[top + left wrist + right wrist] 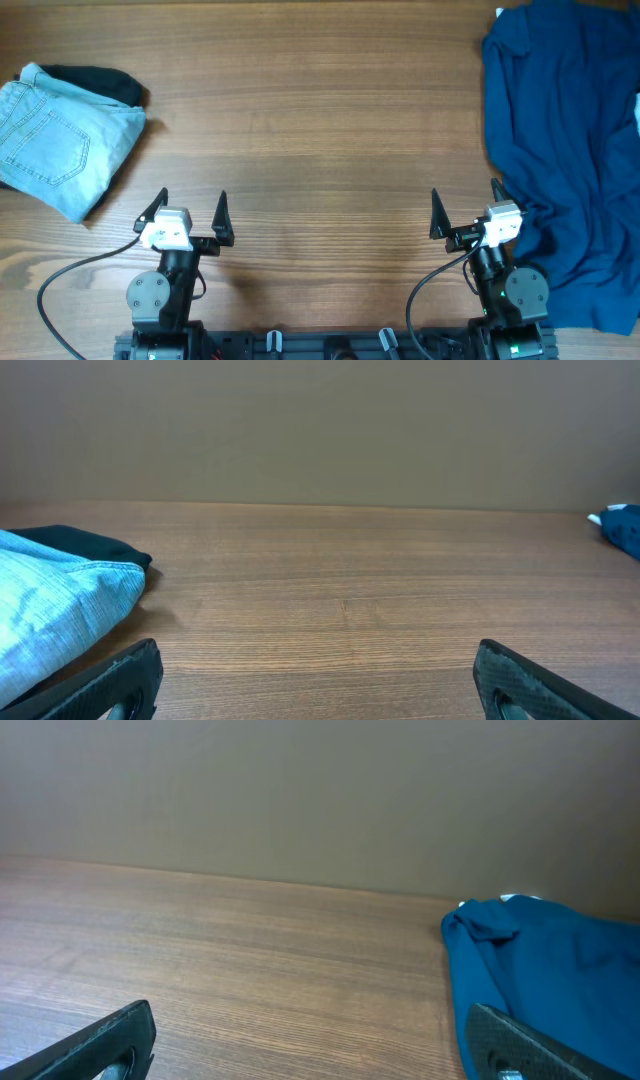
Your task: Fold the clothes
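Observation:
I should move my right gripper to the blue garment next and close it on the middle of its long edge [491, 147] facing the light-blue jeans.
A crumpled blue garment [560, 150] lies unfolded along the right side of the table; it also shows in the right wrist view [540, 970]. Folded light-blue jeans [55, 135] lie at the left on a black garment [100, 82]; both show in the left wrist view, jeans [50, 605] and black garment [90, 545]. My left gripper [190, 208] is open and empty near the front edge. My right gripper [465, 205] is open and empty, its right finger at the blue garment's edge.
The wooden table [310, 130] spreads between the two piles. A small white item [499, 12] shows at the blue garment's far edge. Cables run from both arm bases at the front.

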